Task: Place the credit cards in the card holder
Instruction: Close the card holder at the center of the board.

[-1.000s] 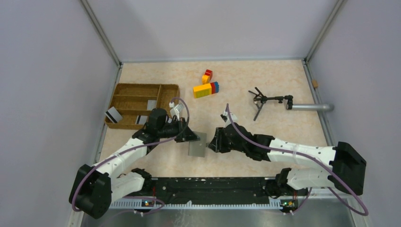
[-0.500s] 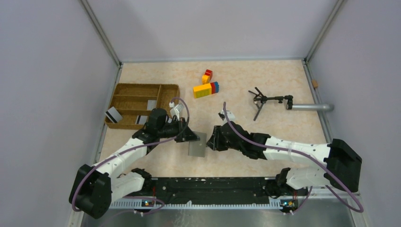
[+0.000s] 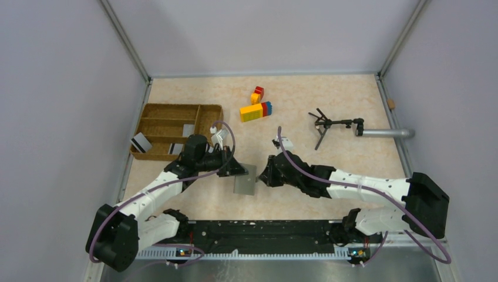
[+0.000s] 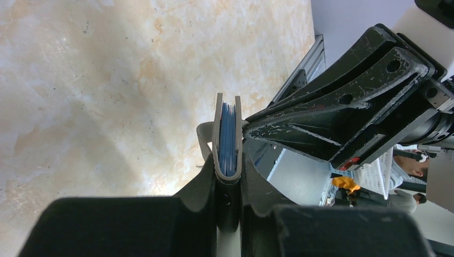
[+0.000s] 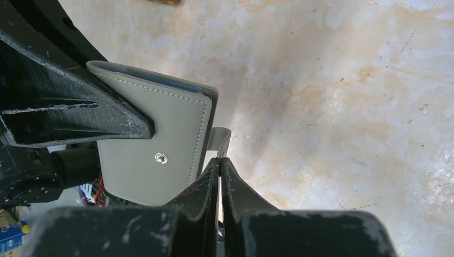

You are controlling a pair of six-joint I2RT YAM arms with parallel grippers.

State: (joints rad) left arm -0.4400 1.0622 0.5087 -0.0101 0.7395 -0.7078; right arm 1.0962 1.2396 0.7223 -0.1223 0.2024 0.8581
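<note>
I should lower the raised card holder that my left gripper pinches at the top end of its spine, keep the tab in my right gripper, and regrip further down the spine [image 3: 236,187].
The grey card holder [image 3: 245,185] hangs over the table between both arms. My left gripper [image 3: 239,170] is shut on it. In the left wrist view the card holder [image 4: 227,134] stands edge-on between my left gripper [image 4: 227,168] fingers, showing blue inner panels. My right gripper [image 3: 262,176] meets it from the right. In the right wrist view the card holder [image 5: 155,144] shows its snap dot, and my right gripper [image 5: 220,160] is shut on its thin grey tab [image 5: 219,139]. Three credit cards [image 3: 140,143] [image 3: 188,130] [image 3: 175,148] lie in the wicker tray.
The brown wicker tray [image 3: 170,111] sits at the far left by the wall. Coloured toy bricks [image 3: 256,110] lie at the back centre. A small black tripod [image 3: 329,124] and a grey tube [image 3: 387,133] lie at the right.
My right gripper has edged left to the card holder and closed its jaws on the tab. The left arm and the card holder have stayed put.
</note>
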